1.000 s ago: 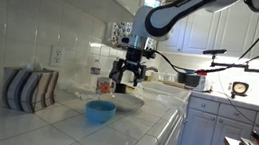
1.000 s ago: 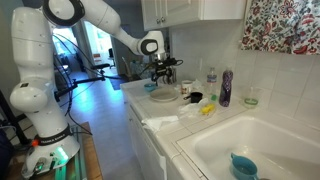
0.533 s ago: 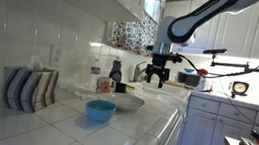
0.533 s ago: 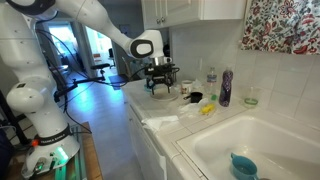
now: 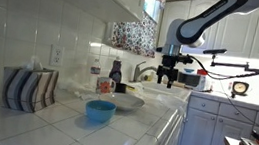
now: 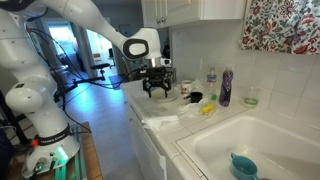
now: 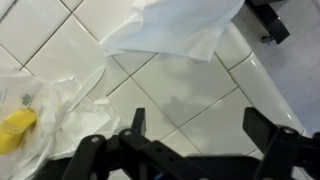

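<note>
The middle of the white cloth (image 5: 173, 100) (image 7: 188, 16), near the counter's front edge, is the next place my gripper will go to and close.
My gripper (image 5: 167, 78) (image 6: 156, 86) hangs open above the white tiled counter (image 7: 190, 95), near its front edge, with nothing between its fingers. In the wrist view the gripper (image 7: 200, 125) has two dark fingertips (image 7: 137, 120) wide apart over bare tile. A white cloth (image 7: 170, 30) lies just beyond them, and crumpled clear plastic (image 7: 70, 100) with a yellow object (image 7: 15, 128) lies to the left. A blue bowl (image 5: 100, 110) and a white plate (image 5: 126, 101) sit on the counter, off to the side of the gripper.
A striped holder (image 5: 27, 87) stands by the tiled wall. A purple bottle (image 6: 227, 87), a yellow item (image 6: 207, 109) and small jars stand behind the sink (image 6: 215, 140), which holds a blue cup (image 6: 243, 165). The counter edge drops to white cabinets (image 5: 208, 128).
The arm has swung away from above the plate and blue bowl, along the counter toward its front edge. The jaws have stayed open and empty.
</note>
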`<state>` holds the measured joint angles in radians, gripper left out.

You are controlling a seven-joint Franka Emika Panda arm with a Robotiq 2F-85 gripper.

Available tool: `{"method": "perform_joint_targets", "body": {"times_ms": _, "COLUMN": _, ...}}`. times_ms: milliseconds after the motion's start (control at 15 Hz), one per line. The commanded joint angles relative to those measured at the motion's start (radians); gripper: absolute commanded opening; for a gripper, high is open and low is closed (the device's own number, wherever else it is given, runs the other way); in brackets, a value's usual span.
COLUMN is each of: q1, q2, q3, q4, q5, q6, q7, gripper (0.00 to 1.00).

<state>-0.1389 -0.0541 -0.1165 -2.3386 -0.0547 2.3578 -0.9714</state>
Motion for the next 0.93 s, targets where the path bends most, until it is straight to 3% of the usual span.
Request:
{"method": "perform_joint_targets", "body": {"times_ms": 0, "q1": 0.000, "q2": -0.004, "q3": -0.002, "q4": -0.016, "q5": -0.096, "q6": 0.013, "q7": 0.224, "gripper": 1.00}}
{"method": "perform_joint_targets", "body": {"times_ms": 467, "q1": 0.002, "q2": -0.046, "q3": -0.007, "q4": -0.118, "q5": -0.102, "q6": 0.005, "q7": 0.585, "gripper": 1.00}}
{"method": "perform_joint_targets", "body": {"times_ms": 867, "q1": -0.026, "q2": -0.092, "q3": -0.040, "q4": -0.210, "q5": -0.107, "q6": -0.005, "q7": 0.753, "gripper": 1.00}}
